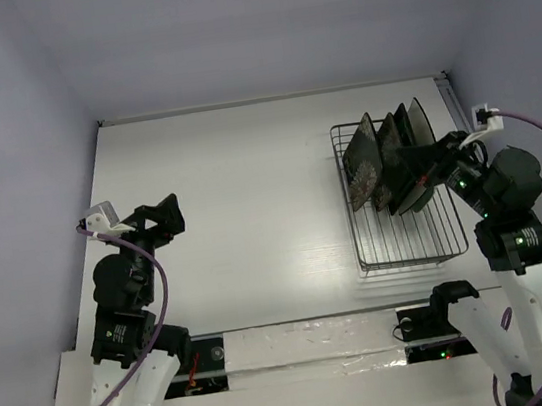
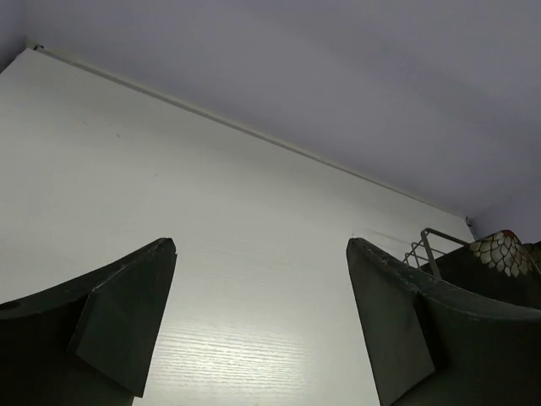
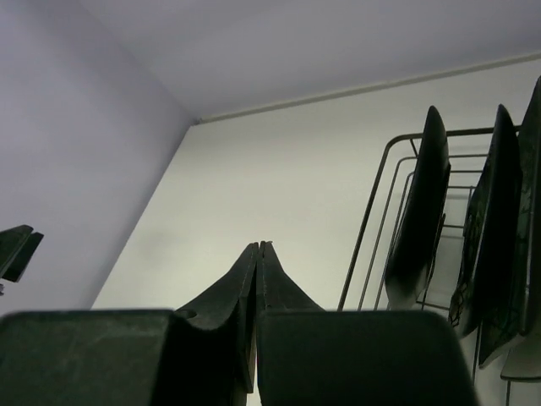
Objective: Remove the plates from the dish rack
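Observation:
Next, my right gripper goes to the upper edge of the flowered plate (image 1: 375, 141) (image 3: 433, 124) nearest the table's middle and closes there.
The grey wire dish rack (image 1: 404, 235) stands at the right of the table. Several dark plates (image 1: 363, 158) stand on edge in its far half; one shows a flower pattern. My right gripper (image 1: 402, 183) is shut and empty, high over the rack, hiding part of the plates in the top view. In the right wrist view its shut tips (image 3: 260, 245) point toward the left wall, with the plates (image 3: 418, 211) and rack wires (image 3: 372, 222) to their right. My left gripper (image 1: 167, 218) is open and empty at the table's left. Its wrist view (image 2: 262, 245) shows the rack corner (image 2: 425, 241) and a flowered plate (image 2: 499, 251).
The white table (image 1: 241, 207) is walled by pale panels at the back and both sides. The rack's near half (image 1: 408, 244) holds no plates. A taped white strip (image 1: 310, 339) runs along the near edge between the arm bases.

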`<state>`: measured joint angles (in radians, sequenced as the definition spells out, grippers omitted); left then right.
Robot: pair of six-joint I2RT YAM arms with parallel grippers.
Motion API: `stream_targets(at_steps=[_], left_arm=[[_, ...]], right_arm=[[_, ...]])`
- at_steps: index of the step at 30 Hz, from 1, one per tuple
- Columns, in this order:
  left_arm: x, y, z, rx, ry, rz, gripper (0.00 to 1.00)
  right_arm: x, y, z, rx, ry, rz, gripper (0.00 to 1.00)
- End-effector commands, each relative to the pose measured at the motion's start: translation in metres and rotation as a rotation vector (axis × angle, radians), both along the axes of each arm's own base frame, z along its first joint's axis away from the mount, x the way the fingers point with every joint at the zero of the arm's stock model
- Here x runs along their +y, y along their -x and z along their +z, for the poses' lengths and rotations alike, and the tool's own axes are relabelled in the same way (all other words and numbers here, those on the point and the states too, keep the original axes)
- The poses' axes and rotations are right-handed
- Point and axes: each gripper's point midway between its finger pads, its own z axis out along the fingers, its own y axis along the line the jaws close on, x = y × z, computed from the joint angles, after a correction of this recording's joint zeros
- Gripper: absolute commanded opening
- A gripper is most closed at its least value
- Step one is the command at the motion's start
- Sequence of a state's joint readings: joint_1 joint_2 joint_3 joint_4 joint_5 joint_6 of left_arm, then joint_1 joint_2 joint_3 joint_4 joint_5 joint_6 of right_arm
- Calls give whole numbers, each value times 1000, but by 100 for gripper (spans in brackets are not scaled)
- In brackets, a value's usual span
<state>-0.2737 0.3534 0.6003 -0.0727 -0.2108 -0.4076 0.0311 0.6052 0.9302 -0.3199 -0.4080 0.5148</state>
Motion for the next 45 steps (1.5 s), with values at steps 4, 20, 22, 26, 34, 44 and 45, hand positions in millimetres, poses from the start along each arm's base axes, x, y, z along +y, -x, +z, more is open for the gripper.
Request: stream_targets(at_steps=[4, 20, 22, 26, 34, 44, 45], left_arm=[[-4, 0, 12, -35, -1, -16, 67], [-5, -3, 1, -2, 5, -17, 0], [-6, -5, 0, 7, 5, -17, 0], [-6, -5, 0, 5, 6, -17, 18], [-5, -3, 2, -6, 11, -17, 46], [-4, 0, 6, -27, 17, -17, 50], [-4, 1, 6, -27, 19, -17, 51]], right_arm=[[20, -25, 1, 72, 130, -58, 0], [1, -71, -44, 267, 397, -303, 27], [-3, -78, -53, 298, 427, -338, 42], [-7, -87, -64, 319, 466, -377, 52], [-15, -112, -84, 389, 568, -467, 52], [-13, -148, -132, 505, 672, -453, 46], [-12, -151, -135, 515, 682, -450, 43]])
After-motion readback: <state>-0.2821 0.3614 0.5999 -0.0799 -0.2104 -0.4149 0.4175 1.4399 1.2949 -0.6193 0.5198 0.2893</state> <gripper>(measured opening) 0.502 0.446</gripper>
